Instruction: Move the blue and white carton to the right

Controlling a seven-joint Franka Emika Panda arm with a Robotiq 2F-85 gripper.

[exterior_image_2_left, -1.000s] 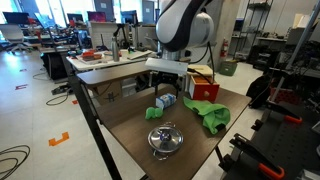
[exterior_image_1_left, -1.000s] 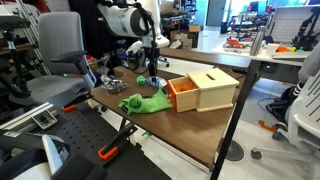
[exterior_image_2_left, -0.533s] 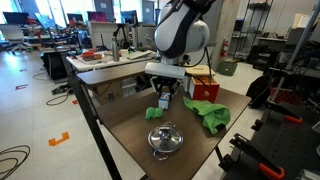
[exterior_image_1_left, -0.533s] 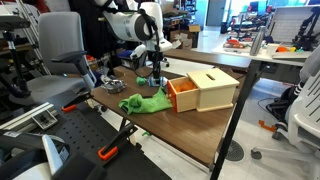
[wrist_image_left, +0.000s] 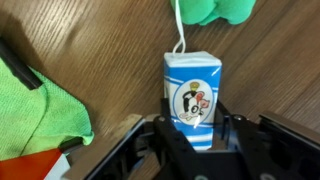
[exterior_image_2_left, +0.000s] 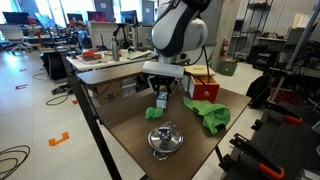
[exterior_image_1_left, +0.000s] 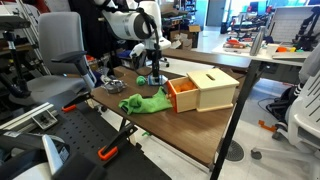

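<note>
The robot's gripper needs to release the blue and white carton on the bare tabletop [exterior_image_1_left: 195, 132] in front of the wooden box.
The blue and white carton [wrist_image_left: 192, 92] stands upright on the wooden table [exterior_image_2_left: 125, 128], with a cartoon animal printed on its front. In the wrist view my gripper [wrist_image_left: 193, 126] is shut on its lower half, one black finger [wrist_image_left: 163, 128] pressed to each side. In both exterior views the arm reaches straight down onto the carton [exterior_image_2_left: 161, 101] near the table's middle, and the gripper [exterior_image_1_left: 156, 79] hides only a small part of it there.
A green cloth [exterior_image_1_left: 145, 102] lies beside the carton, next to a wooden box [exterior_image_1_left: 205, 90] with an orange open front. A round metal pot with a lid [exterior_image_2_left: 164, 139] rests near the table's front edge. A small green object [wrist_image_left: 210, 9] sits just beyond the carton.
The gripper came down over the carton and its jaws went from open to shut on the carton's sides. The carton has turned between the jaws.
</note>
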